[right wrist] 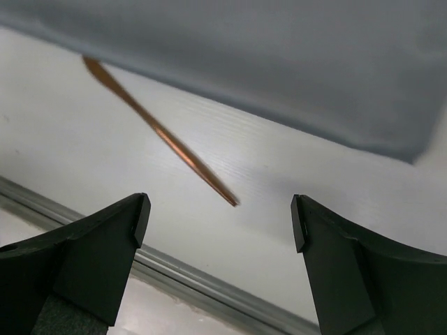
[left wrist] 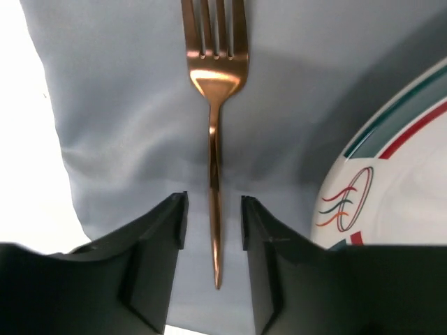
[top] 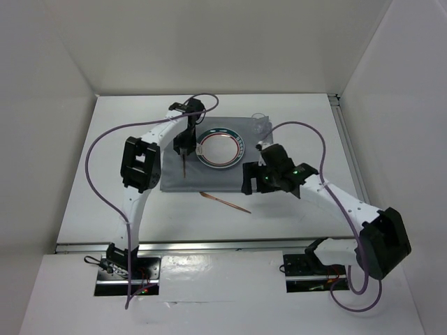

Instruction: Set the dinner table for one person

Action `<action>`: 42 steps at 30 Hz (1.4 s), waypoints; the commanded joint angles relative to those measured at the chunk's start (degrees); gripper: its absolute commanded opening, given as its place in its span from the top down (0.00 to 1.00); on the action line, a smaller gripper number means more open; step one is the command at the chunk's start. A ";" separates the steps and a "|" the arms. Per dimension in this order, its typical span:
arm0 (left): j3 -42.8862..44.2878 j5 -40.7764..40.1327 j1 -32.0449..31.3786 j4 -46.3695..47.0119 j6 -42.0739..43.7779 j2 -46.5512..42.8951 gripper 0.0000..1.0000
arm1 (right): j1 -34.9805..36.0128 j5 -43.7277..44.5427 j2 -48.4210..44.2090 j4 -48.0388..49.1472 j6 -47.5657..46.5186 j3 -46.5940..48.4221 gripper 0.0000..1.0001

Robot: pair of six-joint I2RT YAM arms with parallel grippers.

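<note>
Next, my right gripper goes to the middle of the copper knife's handle (top: 232,205) (right wrist: 186,155) and closes there, between its blade and its near end.
A copper fork (top: 184,166) lies on the grey cloth (top: 223,178) left of the white plate (top: 220,148) with green and red rim bands. My left gripper (top: 184,149) hovers over the fork's handle. In the left wrist view the fork (left wrist: 213,105) lies between the fingers of the left gripper (left wrist: 214,209), which is open with a gap on each side. A copper knife (top: 225,201) lies on the white dinner table (top: 105,202) in front of the cloth. My right gripper (top: 248,183) is wide open and empty above the knife's (right wrist: 160,129) near end.
A clear glass (top: 260,123) stands at the cloth's far right corner. The plate's rim (left wrist: 398,181) lies just right of the left fingers. The table's metal rail (right wrist: 181,279) runs well in front of the right gripper (right wrist: 220,216). White walls enclose the table.
</note>
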 commanded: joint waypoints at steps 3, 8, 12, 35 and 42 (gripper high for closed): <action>-1.13 1.19 -0.05 -0.87 0.47 -5.39 0.25 | 9.55 9.38 3.01 9.72 -7.17 2.97 0.08; -1.13 1.19 -1.19 -2.90 0.47 -12.05 0.13 | 9.56 6.50 14.00 6.47 -9.17 9.41 0.15; -3.22 -0.65 -2.78 -4.65 -0.32 -18.12 0.11 | 11.58 2.64 17.34 10.50 -12.25 9.41 0.23; -25.20 3.65 -5.94 -0.43 -6.92 -46.44 0.11 | 18.52 3.15 28.86 14.73 -14.64 4.06 0.48; -25.21 2.60 -5.94 -0.43 -6.92 -46.44 0.11 | 21.94 4.29 29.92 13.59 -16.47 4.05 0.75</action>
